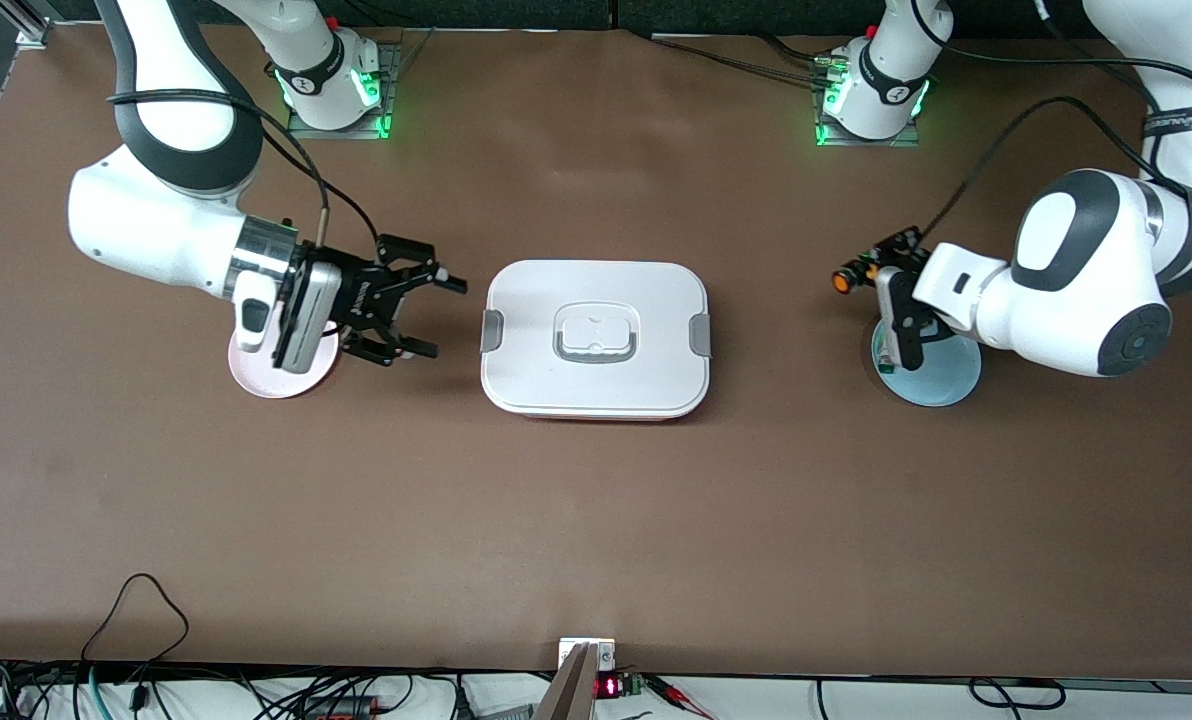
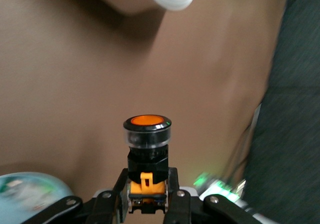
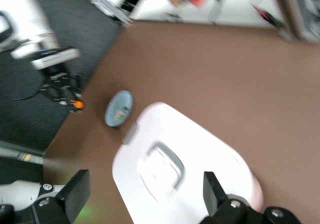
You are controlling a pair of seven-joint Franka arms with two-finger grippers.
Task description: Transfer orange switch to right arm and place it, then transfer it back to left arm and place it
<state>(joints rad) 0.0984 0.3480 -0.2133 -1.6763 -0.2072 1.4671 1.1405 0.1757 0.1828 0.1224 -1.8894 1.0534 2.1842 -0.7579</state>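
Observation:
I need to let go of the orange switch with my left gripper on the blue plate (image 1: 936, 350), next to the small white-and-green part.
The orange switch (image 1: 843, 281) is off the table, its orange face turned toward the box (image 1: 596, 338). My left gripper (image 1: 868, 272) is shut on its black and yellow body, over the table at the edge of the blue plate (image 1: 941, 385). In the left wrist view the switch (image 2: 147, 134) stands up out of the left gripper (image 2: 147, 194). My right gripper (image 1: 434, 315) is open and holds nothing, over the table between the pink plate (image 1: 266, 378) and the box. The right wrist view shows its fingers (image 3: 75, 186) wide apart over the box (image 3: 190, 174), with the switch (image 3: 76, 104) far off.
The box lies in the middle of the table between the two arms. The blue plate (image 3: 119, 108) carries a small white-and-green part (image 1: 888, 357). Cables and electronics run along the table edge nearest the front camera (image 1: 596, 668).

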